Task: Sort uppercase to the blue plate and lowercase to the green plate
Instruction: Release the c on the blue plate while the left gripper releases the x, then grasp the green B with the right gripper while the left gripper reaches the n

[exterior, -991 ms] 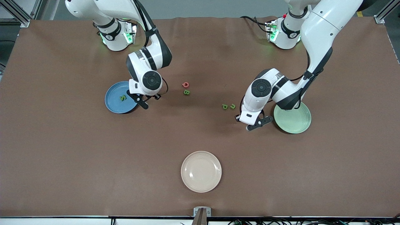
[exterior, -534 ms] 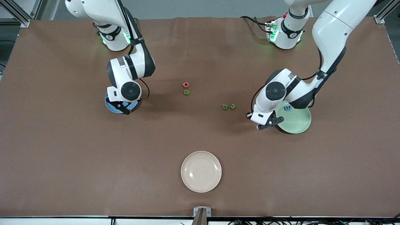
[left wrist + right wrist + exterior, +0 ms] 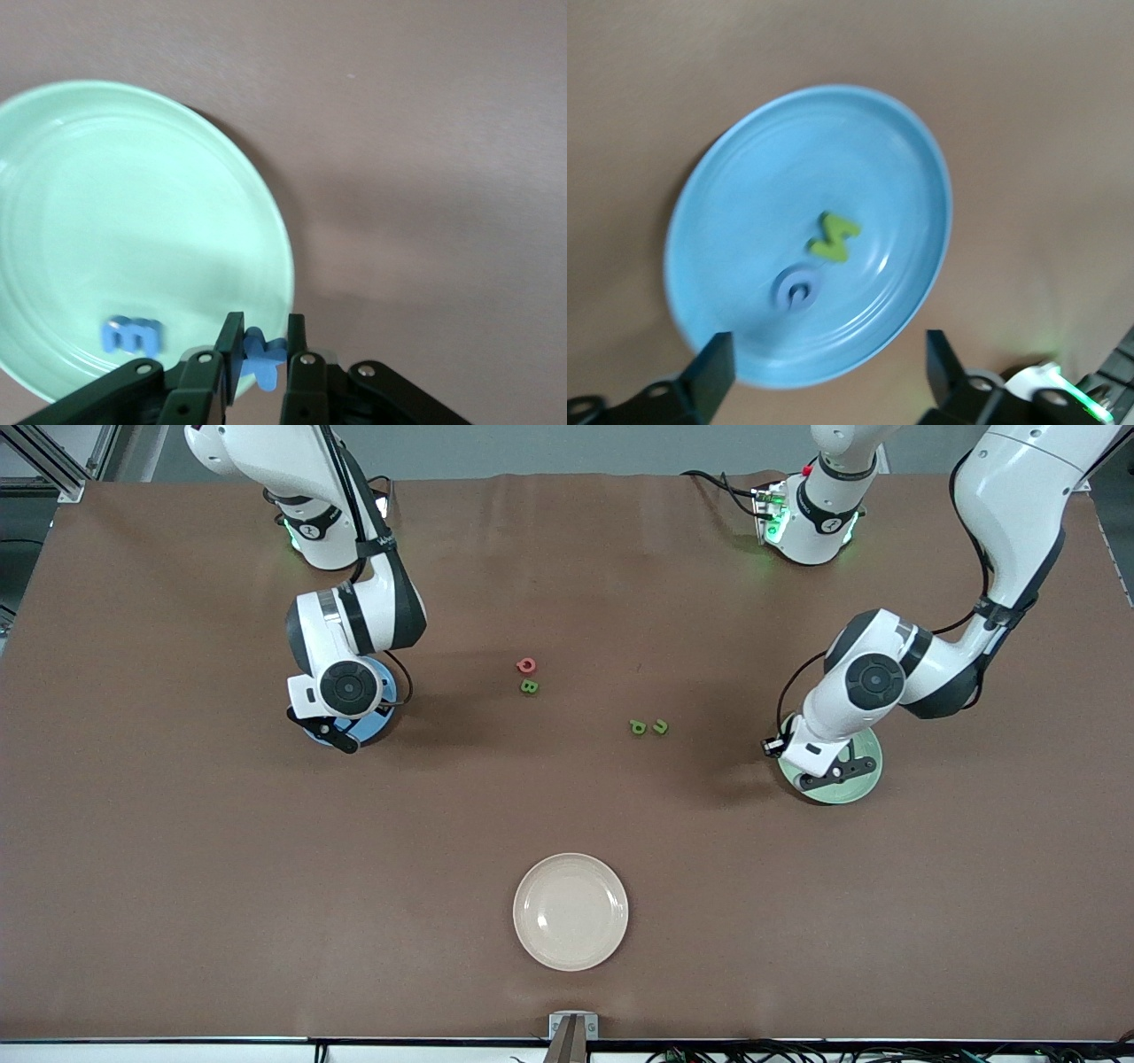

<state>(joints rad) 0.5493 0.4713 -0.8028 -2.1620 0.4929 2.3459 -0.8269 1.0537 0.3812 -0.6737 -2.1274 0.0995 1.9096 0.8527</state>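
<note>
My left gripper will let go of the blue x on the green plate (image 3: 826, 740) (image 3: 104, 303), next to the blue m, toward the middle of the plate.
My left gripper (image 3: 263, 341) is shut on the blue x (image 3: 266, 356) and hangs over the rim of the green plate (image 3: 133, 204), where the blue m (image 3: 133, 335) lies. From the front it (image 3: 828, 778) covers part of that plate (image 3: 866, 772). My right gripper (image 3: 828, 367) is open above the blue plate (image 3: 762, 177), which holds the green N (image 3: 833, 236) and the blue C (image 3: 799, 290). From the front it (image 3: 332, 733) hides most of that plate (image 3: 383, 717). The red Q (image 3: 526, 664), green B (image 3: 529, 686), green p (image 3: 637, 727) and green u (image 3: 660, 727) lie on the table between the plates.
A cream plate (image 3: 570, 911) with nothing on it sits near the front camera at mid-table. Brown table cloth stretches between it and the letters.
The right gripper moved over the blue plate and opened, and the blue C now lies in the plate. The left arm carried the blue x from beside the green plate to over it.
</note>
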